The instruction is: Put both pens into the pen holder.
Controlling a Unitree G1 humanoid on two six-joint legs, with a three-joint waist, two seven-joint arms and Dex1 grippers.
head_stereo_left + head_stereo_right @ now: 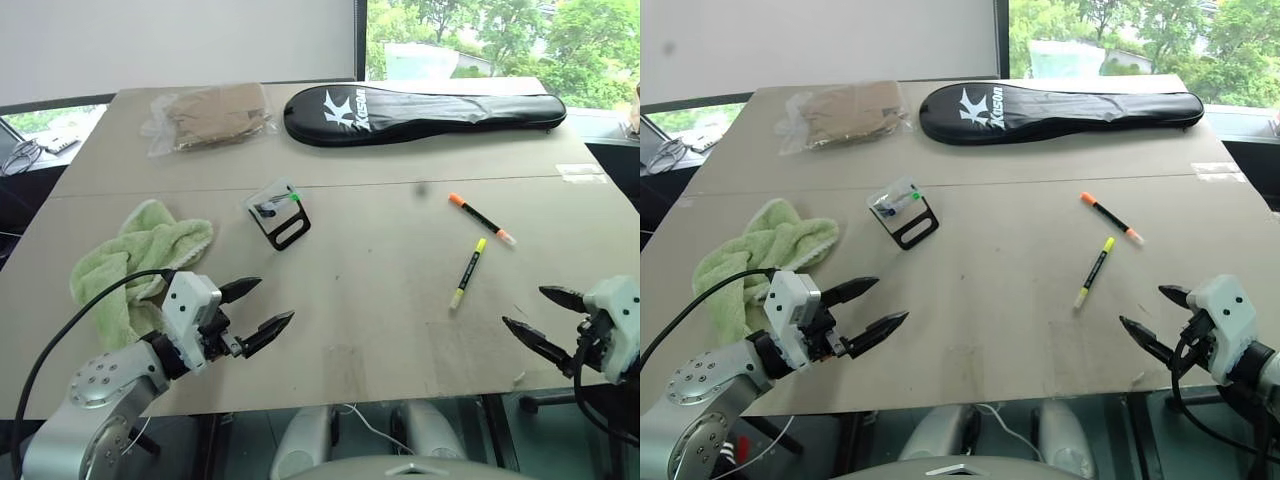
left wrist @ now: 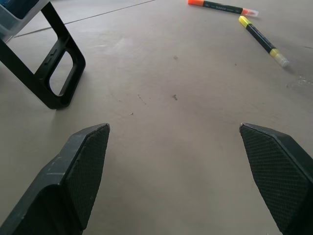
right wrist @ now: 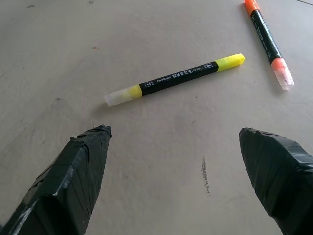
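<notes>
The robot's right gripper will next go to the yellow-capped pen and close on the pen's black body [image 1: 475, 257] [image 3: 210, 68], just below its far, solid yellow end.
Two black-barrelled pens lie flat on the table right of centre: the orange-capped pen [image 1: 481, 219] farther back and the yellow-capped pen [image 1: 467, 272] nearer, a short gap between them. The pen holder [image 1: 277, 213], clear plastic with a black loop frame, lies on its side left of centre. My left gripper [image 1: 267, 307] hovers open near the front left edge, in front of the holder, nothing between its fingers. Open as well, my right gripper [image 1: 528, 312] hangs at the front right, a little in front of the yellow pen [image 3: 173, 78].
A crumpled green towel [image 1: 135, 260] lies at the left, just behind my left arm. A clear bag with brown contents [image 1: 208, 115] and a long black racket case [image 1: 420, 113] rest along the table's far side. Bare tabletop [image 1: 370, 290] lies between the grippers.
</notes>
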